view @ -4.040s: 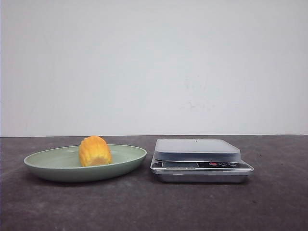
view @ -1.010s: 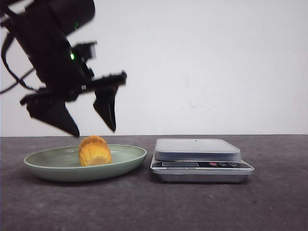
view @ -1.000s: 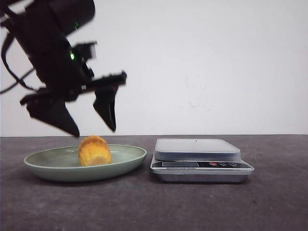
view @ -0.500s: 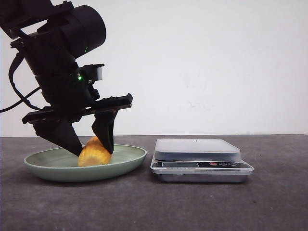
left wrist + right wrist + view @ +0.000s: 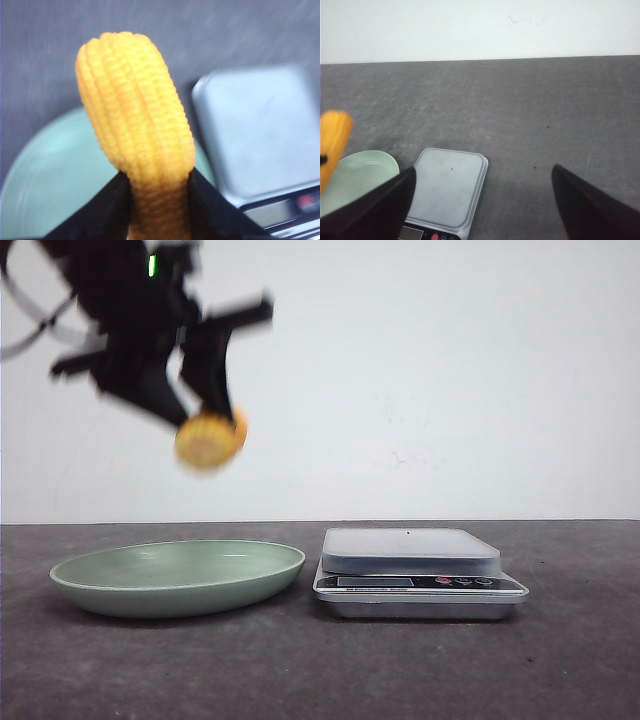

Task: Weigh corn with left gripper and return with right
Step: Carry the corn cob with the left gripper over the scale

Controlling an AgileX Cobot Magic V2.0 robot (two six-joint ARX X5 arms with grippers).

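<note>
I will use my left gripper to put the corn, now high above the green plate, down on the silver scale's flat top (image 5: 390,537) (image 5: 250,131), slightly toward the green plate.
My left gripper (image 5: 196,412) is shut on the corn (image 5: 210,439), a stubby yellow-orange cob, and holds it high above the green plate (image 5: 120,585). In the left wrist view the corn (image 5: 137,135) stands between the two black fingers (image 5: 107,210), with the plate (image 5: 45,190) and the scale (image 5: 260,135) below. The silver kitchen scale (image 5: 410,552) sits to the right of the plate. My right gripper (image 5: 482,172) is open and empty, above the table near the scale (image 5: 447,187); it does not show in the front view. The corn (image 5: 332,145) also shows in the right wrist view.
The dark grey table (image 5: 330,670) runs back to a white wall. The scale's display and buttons (image 5: 440,582) face the front. The plate (image 5: 360,175) holds nothing.
My left gripper came down over the corn on the plate, shut on it, and has lifted it well above the plate. The plate is now bare.
</note>
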